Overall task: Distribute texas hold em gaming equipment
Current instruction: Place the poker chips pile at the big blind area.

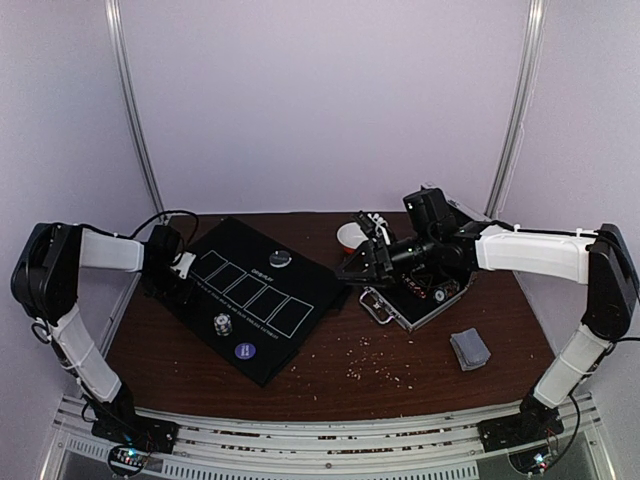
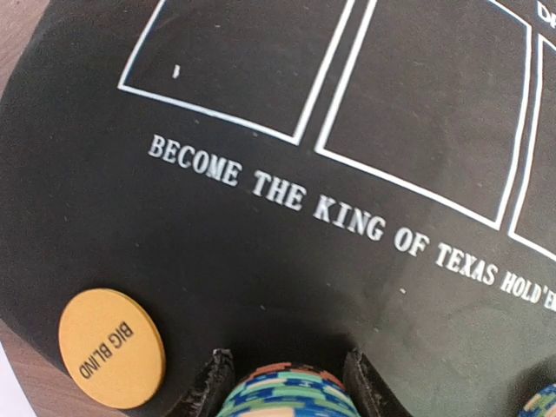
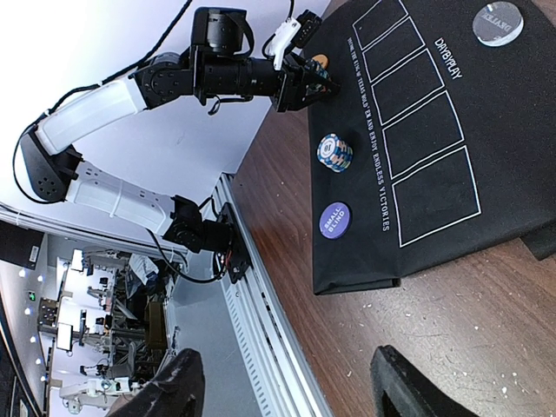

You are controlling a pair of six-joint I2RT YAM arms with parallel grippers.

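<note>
The robot's left gripper should release the striped chip stack on the black mat [image 1: 181, 296] [image 2: 266, 313] next to the orange BIG BLIND disc.
A black mat [image 1: 300, 290] with five card outlines lies left of centre. My left gripper [image 1: 188, 270] is at its left edge, shut on a striped chip stack [image 2: 291, 395] low over the mat, beside an orange BIG BLIND disc [image 2: 111, 347]. A second chip stack [image 1: 222, 324] and a purple SMALL BLIND disc [image 1: 244, 351] sit near the mat's front edge, and a pale grey disc [image 1: 281, 258] sits at its back. A folded grey cloth [image 1: 470, 349] lies on the table at the right. My right gripper [image 1: 347, 271] is open and empty, raised by the mat's right corner.
An open silver case [image 1: 415, 302] lies under my right arm. A white bowl with an orange rim [image 1: 350, 235] stands behind it. The wooden table [image 1: 400, 365] has scattered crumbs. The slotted front rail [image 3: 261, 287] runs along the near edge.
</note>
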